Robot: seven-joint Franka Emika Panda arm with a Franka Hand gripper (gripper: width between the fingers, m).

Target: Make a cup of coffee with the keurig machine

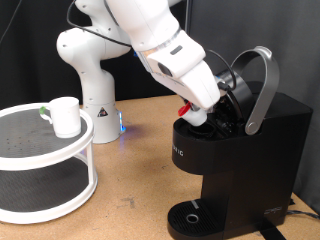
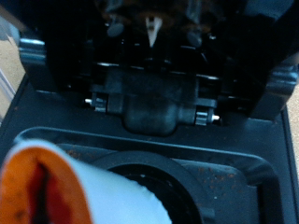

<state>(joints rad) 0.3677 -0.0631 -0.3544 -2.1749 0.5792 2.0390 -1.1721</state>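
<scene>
Next, my gripper lets go of the white pod in the round pod chamber (image 1: 201, 126) (image 2: 149, 201), which sits under the raised lid of the keurig machine.
The black keurig machine (image 1: 250, 150) stands at the exterior view's right with its lid raised and its grey arched handle (image 1: 262, 85) tilted up and back. My gripper (image 1: 197, 113) is at the open top and is shut on a small white pod with a red top (image 1: 188, 110). In the wrist view the pod (image 2: 56, 187) is blurred and close, just over the round pod chamber (image 2: 149, 173), with the lid hinge (image 2: 154, 105) behind. The white mug (image 1: 65, 116) stands on a round white shelf (image 1: 40, 150) at the exterior view's left, far from the gripper. The round drip tray (image 1: 190, 217) holds nothing.
The round white shelf has two tiers, and its lower tier (image 1: 40, 190) holds nothing visible. The arm's white base (image 1: 95, 95) stands behind it on the wooden table (image 1: 140, 170). A cable (image 1: 300, 212) runs from the machine at the right.
</scene>
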